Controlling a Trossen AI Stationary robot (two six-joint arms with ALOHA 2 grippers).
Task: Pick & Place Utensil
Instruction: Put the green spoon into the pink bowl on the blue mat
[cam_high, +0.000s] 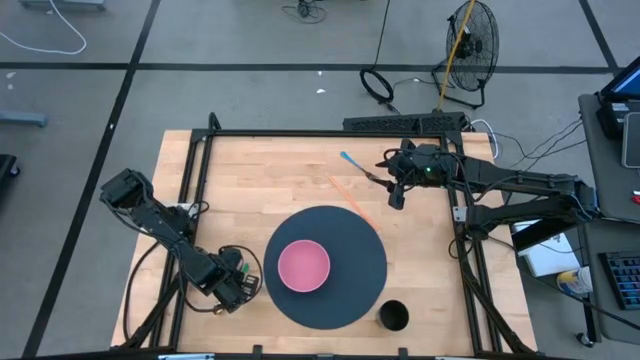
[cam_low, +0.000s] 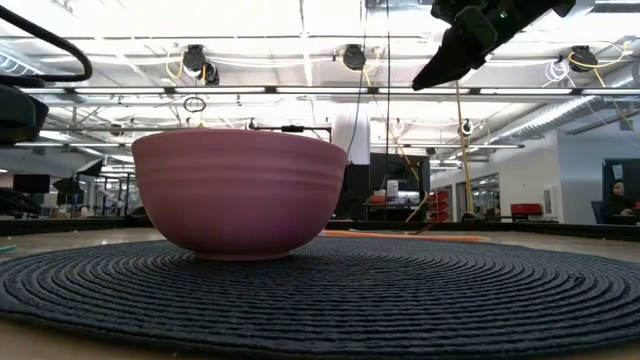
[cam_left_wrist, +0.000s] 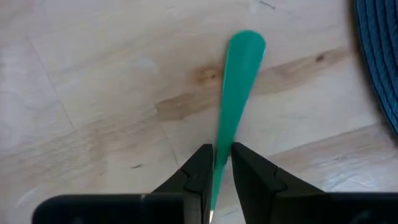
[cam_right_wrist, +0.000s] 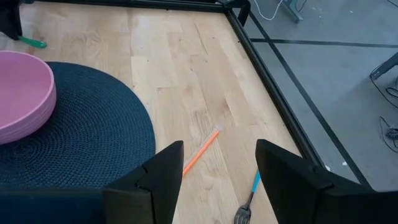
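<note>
Next, my left gripper opens, turns in line with the green utensil slanting between its fingers and takes its handle's narrow end (cam_left_wrist: 214, 200) near the metal.
A green utensil (cam_left_wrist: 239, 74) sticks out past my left gripper (cam_left_wrist: 222, 152), which is shut on it at the table's near left, beside the dark round mat (cam_high: 350, 285). The same green utensil (cam_right_wrist: 31, 42) shows small in the right wrist view. A pink bowl (cam_high: 303, 265) stands on the mat. An orange utensil (cam_right_wrist: 200, 150) and a blue-handled fork (cam_right_wrist: 249, 199) lie flat on the wood. My right gripper (cam_high: 397, 195) hangs open above them at the far right, touching nothing. My left gripper pinches the green utensil between its two fingers (cam_left_wrist: 200, 171), on the handle (cam_left_wrist: 219, 146) some way back from the rounded free end (cam_left_wrist: 247, 42). The fingers point down, across the utensil. Whether the utensil is clear of the wood, I cannot tell.
A black cup (cam_high: 393, 316) stands at the mat's near right edge. A black metal frame (cam_high: 330, 132) borders the table's far side and both flanks. Bare wood (cam_high: 270, 180) lies between the far frame and the mat.
</note>
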